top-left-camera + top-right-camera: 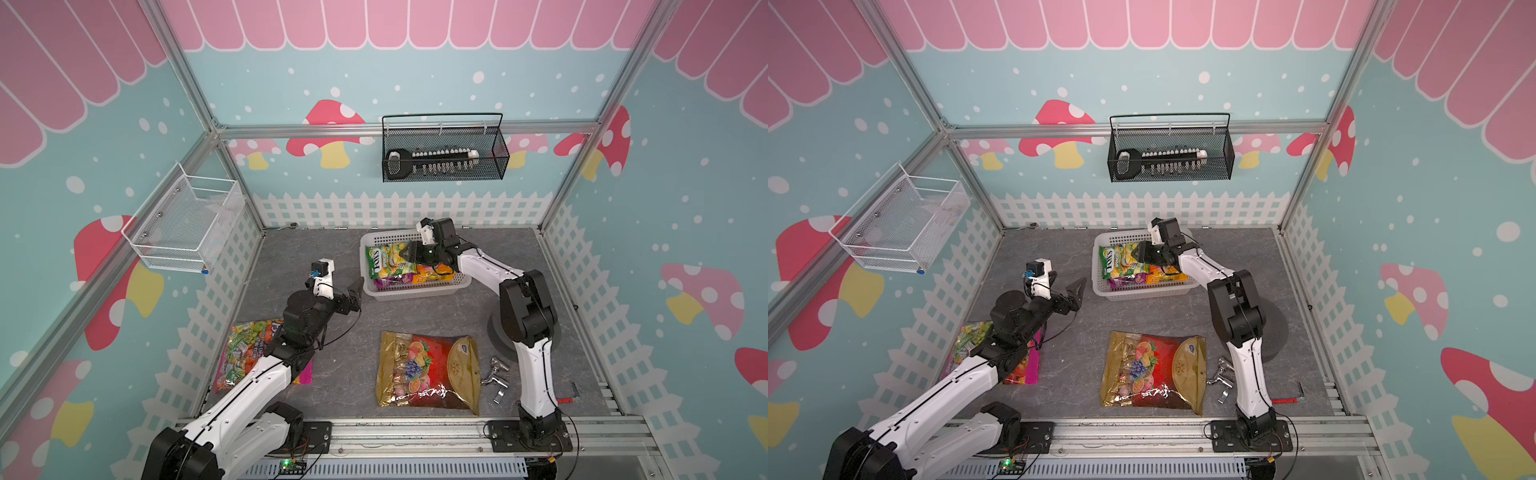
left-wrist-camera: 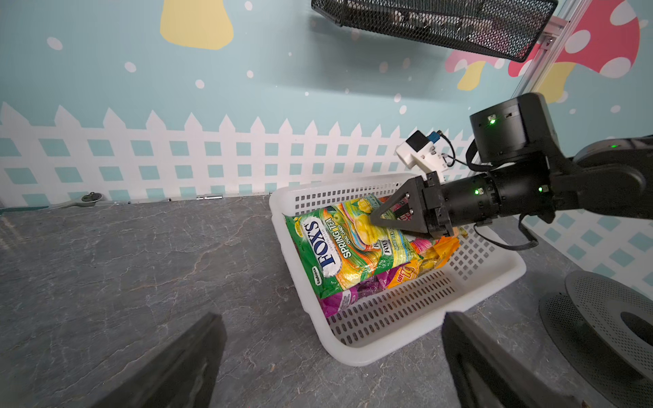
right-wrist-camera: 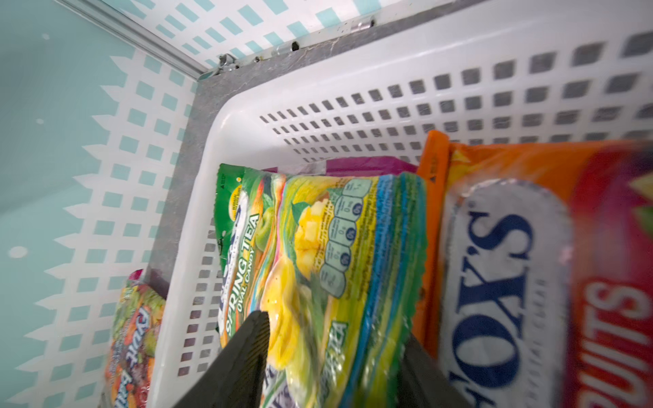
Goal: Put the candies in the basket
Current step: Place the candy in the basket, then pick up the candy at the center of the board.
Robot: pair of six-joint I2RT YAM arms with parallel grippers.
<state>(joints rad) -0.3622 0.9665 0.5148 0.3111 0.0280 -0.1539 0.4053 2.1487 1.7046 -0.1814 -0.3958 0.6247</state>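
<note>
Next, the left gripper closes on the gold edge [image 1: 386, 348] of the red-gold fruit bag, on the side that faces the clear multicoloured bag.
The white basket [image 1: 415, 296] [image 2: 388, 353] stands at the back of the table. In it lie a yellow-green FOX'S bag [image 1: 380, 262] [image 2: 318, 254], an orange FOX'S bag [image 3: 512, 282] and a purple bag [image 2: 339, 300]. My right gripper [image 1: 409, 253] [image 3: 335, 325] hangs over the pile, jaws apart, with the yellow-green bag between them. On the table lie a red-gold fruit bag [image 1: 428, 370] [image 1: 1154, 370] and, under my left arm, a clear multicoloured bag [image 1: 243, 357]. My left gripper [image 1: 356, 296] [image 2: 334, 335] is wide open and holds nothing, just left of the basket.
Shiny metal parts [image 1: 496, 376] lie right of the red-gold bag. A round grey perforated disc [image 2: 600, 318] sits by the right arm. A red-handled tool [image 1: 569, 399] is at the front right. Black [image 1: 444, 153] and white [image 1: 187, 232] wire baskets hang on the walls.
</note>
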